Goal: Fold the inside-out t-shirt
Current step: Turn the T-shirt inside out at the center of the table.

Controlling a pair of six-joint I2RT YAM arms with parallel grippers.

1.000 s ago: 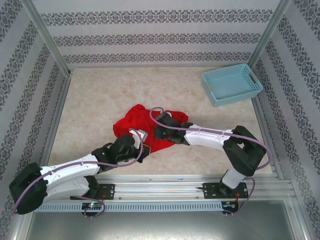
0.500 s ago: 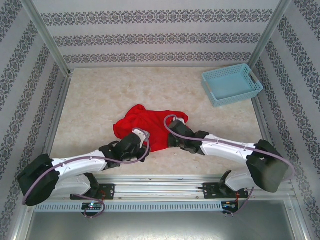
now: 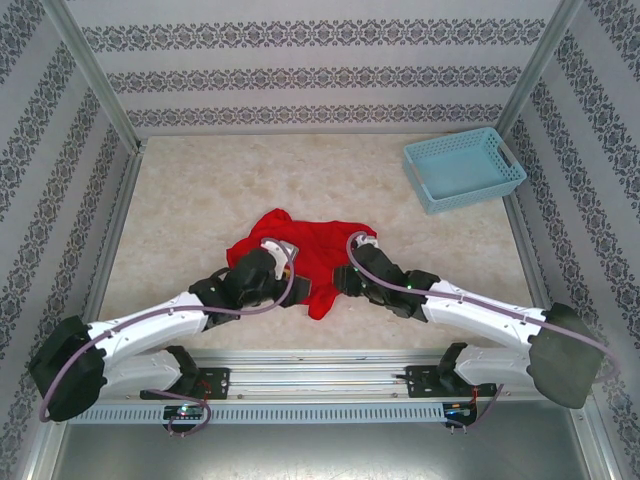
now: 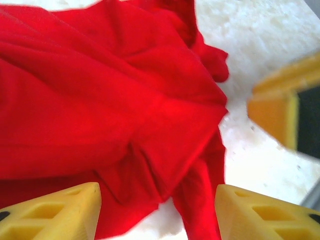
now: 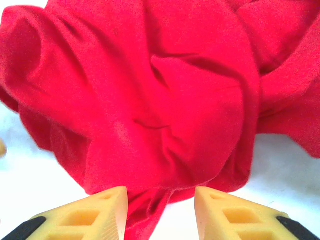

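The near tongue of the crumpled t-shirt is crowded by both my grippers, so my right gripper should grip it while my left gripper takes the opposite end [image 3: 262,228] before lifting.
The inside-out t-shirt [image 3: 300,250] is a bright red crumpled heap on the middle of the table, with a tongue of cloth trailing toward the near edge. My left gripper [image 3: 288,272] sits low at the heap's near-left side. In the left wrist view it [image 4: 157,192] is open, with folds of the shirt [image 4: 100,100] lying between and beyond its yellow fingers [image 4: 55,212]. My right gripper [image 3: 338,282] is at the near-right side. It [image 5: 161,195] is open too, and a strip of the red shirt [image 5: 150,100] runs loosely between its fingers [image 5: 235,215].
A light blue plastic basket [image 3: 463,168] stands at the table's far right corner. The beige table [image 3: 200,190] is ringed by metal frame posts and patterned walls. The right gripper's yellow finger [image 4: 275,107] shows close by in the left wrist view.
My left gripper has gone from nearly shut to open, and the right one has opened a little wider. The right arm has drawn back toward the near right and the left gripper has moved forward. The shirt's near edge now trails nearer.
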